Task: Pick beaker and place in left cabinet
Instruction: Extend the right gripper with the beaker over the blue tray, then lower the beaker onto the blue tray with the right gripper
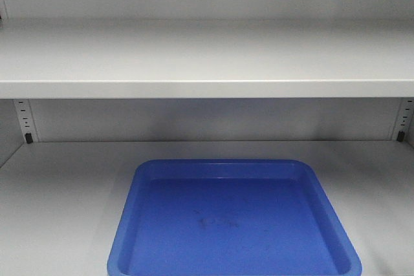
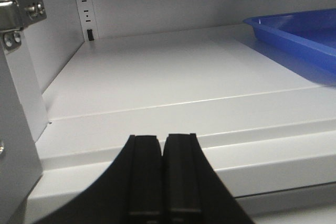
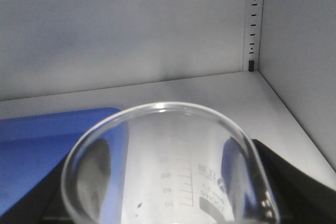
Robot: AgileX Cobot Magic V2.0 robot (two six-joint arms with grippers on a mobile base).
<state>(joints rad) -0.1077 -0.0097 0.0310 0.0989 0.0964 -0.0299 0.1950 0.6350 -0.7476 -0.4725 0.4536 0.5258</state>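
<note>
I need to set the beaker down with my right gripper on the blue tray's bottom near the middle of its back rim (image 1: pixel 234 206).
A clear glass beaker (image 3: pixel 168 171) with printed graduation marks fills the bottom of the right wrist view, its rim towards the camera. My right gripper (image 3: pixel 165 184) is shut on it, with black fingers (image 3: pixel 286 182) showing on either side of the glass. It is held in front of the grey lower shelf (image 3: pixel 220 90) inside the left cabinet (image 1: pixel 194 63), just right of a blue tray (image 3: pixel 42 129). My left gripper (image 2: pixel 164 139) is shut on nothing and sits at the front lip of that shelf (image 2: pixel 157 77). The front view shows neither gripper.
The blue tray (image 1: pixel 233 172) lies empty on the middle of the lower shelf, and its rim (image 2: pixel 294 30) shows at the right of the left wrist view. An upper shelf runs across above. A metal door hinge (image 2: pixel 16 17) and peg-hole strips (image 3: pixel 253 24) line the side walls.
</note>
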